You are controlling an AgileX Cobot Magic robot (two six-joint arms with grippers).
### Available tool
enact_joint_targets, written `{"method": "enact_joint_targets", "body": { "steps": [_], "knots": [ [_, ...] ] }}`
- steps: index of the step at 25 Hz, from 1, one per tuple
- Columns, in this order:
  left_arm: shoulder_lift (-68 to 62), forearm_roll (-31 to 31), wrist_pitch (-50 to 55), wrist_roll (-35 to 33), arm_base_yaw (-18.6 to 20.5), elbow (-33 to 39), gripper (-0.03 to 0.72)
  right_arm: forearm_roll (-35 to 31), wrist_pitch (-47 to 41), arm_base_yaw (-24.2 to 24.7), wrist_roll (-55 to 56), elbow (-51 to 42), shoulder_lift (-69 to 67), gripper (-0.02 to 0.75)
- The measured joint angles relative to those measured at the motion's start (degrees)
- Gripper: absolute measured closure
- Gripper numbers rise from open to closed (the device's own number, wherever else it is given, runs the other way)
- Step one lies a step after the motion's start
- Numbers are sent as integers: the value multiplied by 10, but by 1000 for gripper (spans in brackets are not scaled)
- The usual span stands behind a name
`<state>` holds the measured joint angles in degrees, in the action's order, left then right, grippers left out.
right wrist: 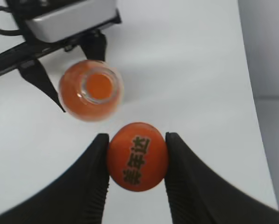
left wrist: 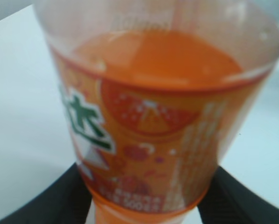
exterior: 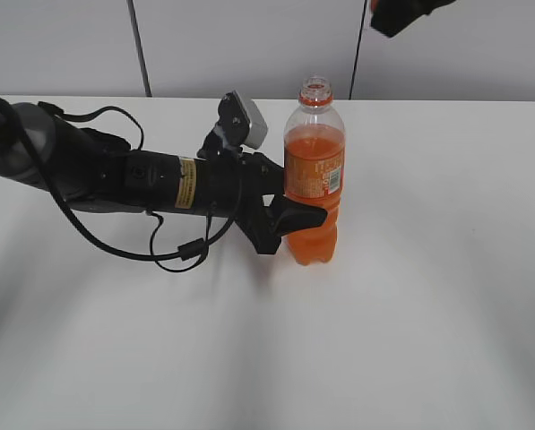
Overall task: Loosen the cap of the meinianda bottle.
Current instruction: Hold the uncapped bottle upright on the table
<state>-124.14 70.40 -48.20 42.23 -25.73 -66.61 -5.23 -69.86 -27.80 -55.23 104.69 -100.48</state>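
The orange cap, now held high above the table, will leave my right gripper on the bare table, across the meinianda bottle from my left gripper (exterior: 504, 243).
The meinianda bottle (exterior: 314, 184) stands upright on the white table, its neck open and capless. It fills the left wrist view (left wrist: 153, 116), and its open mouth shows from above in the right wrist view (right wrist: 93, 89). My left gripper (exterior: 296, 213) is shut on the bottle's lower body, with its jaws on both sides (left wrist: 144, 205). My right gripper (right wrist: 137, 156) is shut on the orange cap (right wrist: 137, 156) with dark markings and holds it high above the table, apart from the bottle. In the exterior view only a dark part of the right gripper (exterior: 401, 13) shows at the top edge.
The left arm (exterior: 124, 179) lies across the left of the white table (exterior: 428, 313) with looped black cables. A grey wall stands behind the table's far edge.
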Motion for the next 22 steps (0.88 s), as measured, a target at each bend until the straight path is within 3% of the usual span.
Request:
{"method": "enact_joint_targets", "body": {
  "steps": [4, 8, 15, 22],
  "knots": [
    [0, 0, 0, 0, 0, 0, 286, 78, 0, 17, 236, 0, 17, 465],
    [0, 0, 0, 0, 0, 0, 286, 87, 0, 80, 367, 0, 20, 465],
    [0, 0, 0, 0, 0, 0, 286, 73, 0, 216, 431, -22, 21, 465],
    [0, 1, -5, 0, 0, 0, 286, 46, 16, 303, 433, -114, 21, 465]
  ]
}}
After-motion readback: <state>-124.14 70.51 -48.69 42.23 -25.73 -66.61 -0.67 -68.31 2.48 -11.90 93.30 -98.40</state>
